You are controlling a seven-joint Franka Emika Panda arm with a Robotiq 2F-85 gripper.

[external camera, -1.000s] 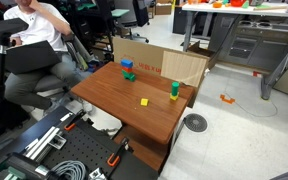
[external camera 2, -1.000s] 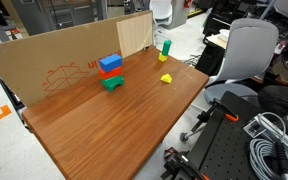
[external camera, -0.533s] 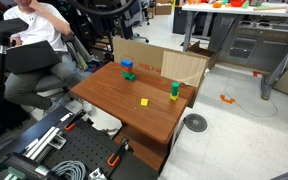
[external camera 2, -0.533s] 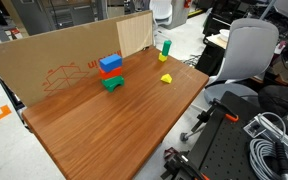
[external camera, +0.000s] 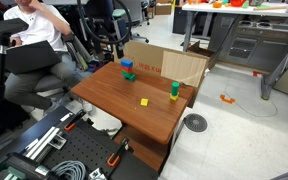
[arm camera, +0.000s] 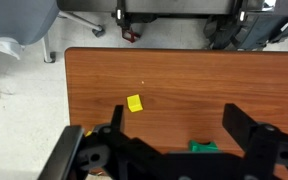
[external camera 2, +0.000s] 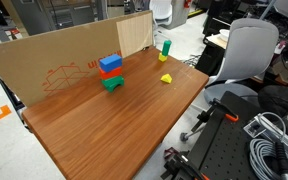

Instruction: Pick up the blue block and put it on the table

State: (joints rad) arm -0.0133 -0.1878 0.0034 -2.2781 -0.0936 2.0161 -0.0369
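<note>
The opposite sides of the blue block (external camera: 126, 64), on top of the red block, are next for my gripper to move to and close on.
The blue block (external camera: 127, 64) (external camera 2: 110, 63) lies on top of a red block (external camera 2: 111, 73), which lies on a green block (external camera 2: 113, 83), near the cardboard at the back of the reddish-brown table (external camera: 124, 110) (external camera 2: 94, 130). In the wrist view my gripper (arm camera: 179, 125) is open and empty, high above the table (arm camera: 184, 75). A green block (arm camera: 203, 147) shows between its fingers, partly hidden by the gripper body. The blue block does not show in the wrist view.
A small yellow block (external camera: 143, 101) (external camera 2: 166, 78) (arm camera: 134, 103) lies mid-table. A tall green stack (external camera: 174, 90) (external camera 2: 165, 47) stands near a corner. A cardboard sheet (external camera: 169, 65) (external camera 2: 54, 60) walls the back edge. A seated person (external camera: 34, 50) and office chairs (external camera 2: 239, 55) are close by.
In an exterior view the dark arm above the table's back edge has shifted a little lower. The blocks have not moved.
</note>
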